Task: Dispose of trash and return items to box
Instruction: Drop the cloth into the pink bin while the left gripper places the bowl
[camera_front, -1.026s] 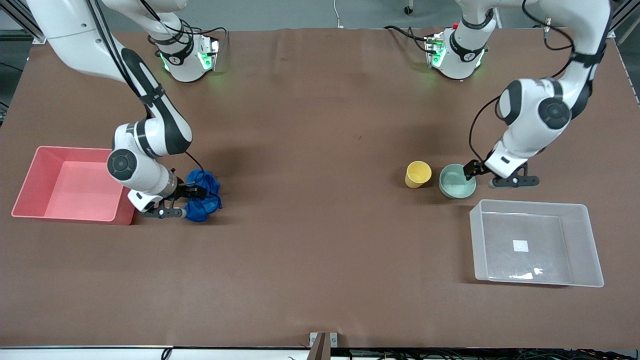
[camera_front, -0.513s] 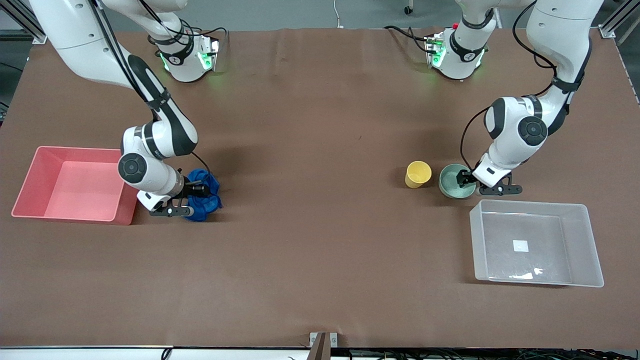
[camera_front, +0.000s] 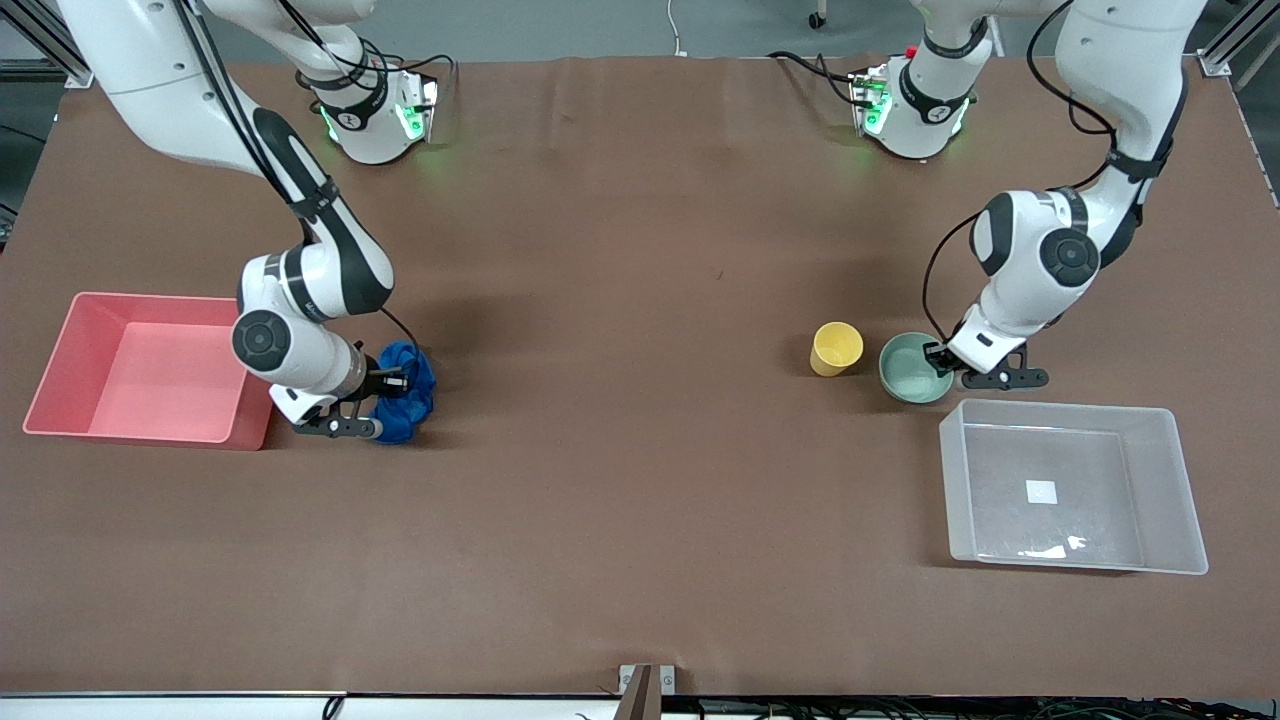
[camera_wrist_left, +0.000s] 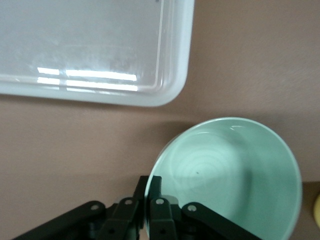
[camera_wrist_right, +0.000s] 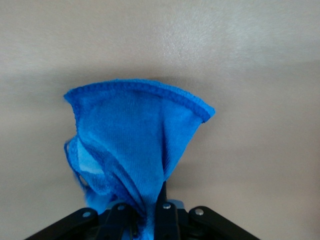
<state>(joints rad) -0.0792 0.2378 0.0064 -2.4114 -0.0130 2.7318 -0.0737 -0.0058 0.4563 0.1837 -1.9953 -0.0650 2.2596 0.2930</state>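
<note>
My right gripper needs to let go of the blue rag inside the pink bin (camera_front: 211, 370), near the bin's side facing the yellow cup.
The bright blue rag (camera_front: 405, 392) lies bunched beside the pink bin. My right gripper (camera_front: 388, 385) is shut on the rag; in the right wrist view the cloth (camera_wrist_right: 135, 145) fans out from between the fingers. The mint-green bowl (camera_front: 912, 367) sits next to the yellow cup (camera_front: 835, 348), just farther from the front camera than the clear box (camera_front: 1160, 430). My left gripper (camera_front: 943, 358) is shut on the bowl's rim, one finger inside and one outside, as the left wrist view shows (camera_wrist_left: 148, 187). The bowl (camera_wrist_left: 235, 175) and a corner of the box (camera_wrist_left: 170, 65) show there.
The pink opaque bin (camera_front: 60, 345) stands at the right arm's end of the table, right beside the right gripper. A white label (camera_front: 1040, 491) marks the clear box's bottom. Brown table surface spreads between the two groups.
The right gripper has closed on the rag and bunched it, drawing it slightly toward the pink bin. The left gripper came down to the bowl and shut on its rim.
</note>
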